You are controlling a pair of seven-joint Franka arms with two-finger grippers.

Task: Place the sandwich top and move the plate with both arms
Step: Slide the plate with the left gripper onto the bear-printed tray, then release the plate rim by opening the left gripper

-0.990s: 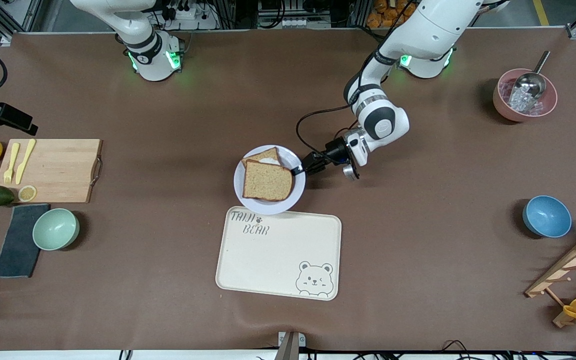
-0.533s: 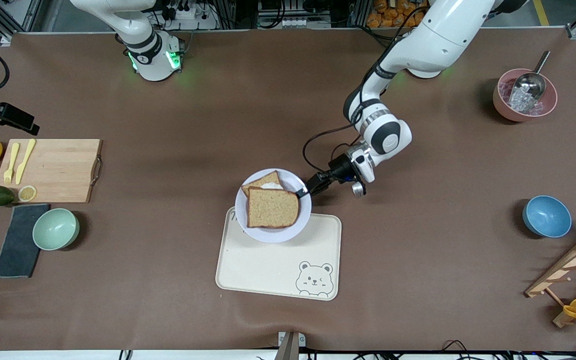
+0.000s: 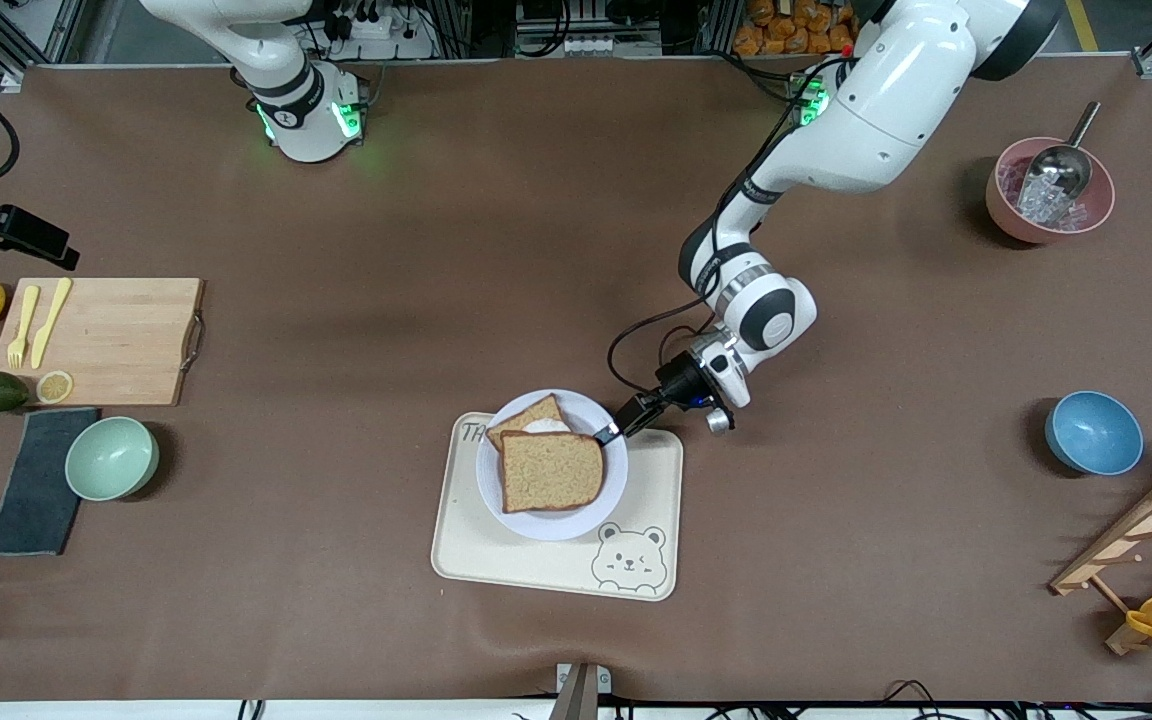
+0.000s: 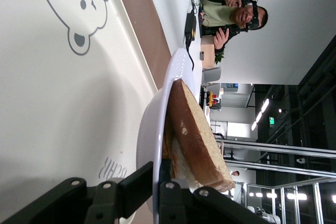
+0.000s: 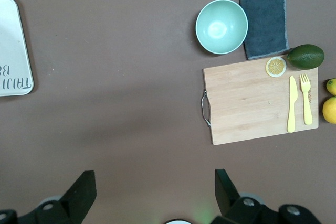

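Next, I release the pale plate from my left gripper on the cream tray [image 3: 556, 493] next to the bear's face. The plate is over that tray now.
The pale plate [image 3: 603, 485] is over the cream bear tray [image 3: 546, 565], at the end farther from the front camera; I cannot tell if it touches. My left gripper [image 3: 608, 432] is shut on the plate's rim [image 4: 161, 129], one finger above it and one below. The sandwich top [image 3: 551, 470], a plain brown slice, lies on the plate, mostly covering the egg slice [image 3: 526, 416]. In the left wrist view the sandwich top [image 4: 195, 135] shows edge-on, just past the left gripper [image 4: 157, 174]. My right gripper [image 5: 155, 182] hangs open and empty, high over bare table near the right arm's base.
Toward the right arm's end lie a wooden cutting board [image 3: 106, 340] with yellow cutlery, a mint bowl [image 3: 111, 457], a grey cloth [image 3: 36, 480], an avocado and lemons. Toward the left arm's end are a blue bowl [image 3: 1093, 432], a pink bowl with a scoop [image 3: 1049, 190] and a wooden rack [image 3: 1146, 550].
My left gripper has carried the plate and sandwich toward the front camera, from bare table to over the tray. The right arm has stayed still.
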